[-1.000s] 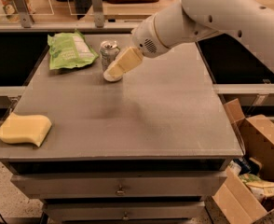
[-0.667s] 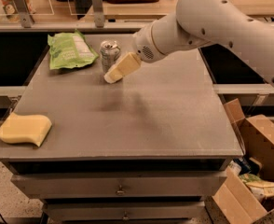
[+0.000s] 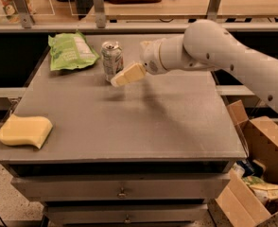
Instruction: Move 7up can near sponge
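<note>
My gripper moves up to the upper half of the 7up can [image 3: 111, 56] next and closes there, so that it can carry the can to the sponge.
The 7up can [image 3: 112, 59] stands upright at the back of the grey table [image 3: 143, 122], silver-white with green markings and a pull-tab top. The sponge [image 3: 24, 131], pale yellow with wavy edges, lies at the table's front left corner, far from the can. My gripper [image 3: 121, 79] with cream-yellow pads reaches in from the right. Its tip hangs just right of and in front of the can's lower half, slightly above the table. It holds nothing that I can see.
A flat green snack bag [image 3: 70, 51] lies left of the can at the back. Open cardboard boxes [image 3: 262, 169] with clutter stand on the floor to the right. A rail with posts [image 3: 99, 6] runs behind the table.
The arm has drawn back and its upper part lowered. The gripper stays close to the can's right side. The can and sponge have not moved.
</note>
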You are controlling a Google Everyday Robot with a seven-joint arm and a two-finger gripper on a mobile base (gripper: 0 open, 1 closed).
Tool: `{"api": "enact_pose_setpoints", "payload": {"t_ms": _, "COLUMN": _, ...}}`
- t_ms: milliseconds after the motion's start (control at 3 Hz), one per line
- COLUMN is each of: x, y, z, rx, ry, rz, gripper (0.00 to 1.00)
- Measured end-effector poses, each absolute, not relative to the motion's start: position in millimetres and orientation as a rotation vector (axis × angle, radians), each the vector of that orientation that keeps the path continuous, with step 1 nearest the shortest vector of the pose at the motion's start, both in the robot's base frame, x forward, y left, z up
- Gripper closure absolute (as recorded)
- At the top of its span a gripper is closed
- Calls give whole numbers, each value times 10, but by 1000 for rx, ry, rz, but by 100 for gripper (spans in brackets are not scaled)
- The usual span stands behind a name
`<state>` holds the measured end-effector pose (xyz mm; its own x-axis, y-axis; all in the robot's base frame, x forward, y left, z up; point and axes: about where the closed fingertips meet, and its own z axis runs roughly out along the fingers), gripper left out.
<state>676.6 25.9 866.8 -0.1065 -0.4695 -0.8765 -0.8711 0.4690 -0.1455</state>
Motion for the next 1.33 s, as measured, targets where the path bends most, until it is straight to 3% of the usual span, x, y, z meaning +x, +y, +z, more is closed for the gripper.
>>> {"api": "enact_pose_setpoints", "payload": {"t_ms": 1000, "x": 6847, "y": 537, "z": 8766, "rx": -1081, "ry": 1482, "rz": 661, "gripper": 0}}
{"api": "enact_pose_setpoints", "payload": {"t_ms": 1333, "x": 6822, "y": 689, "z": 8881, "rx": -1115, "ry": 1441, "rz": 651, "gripper": 17}}
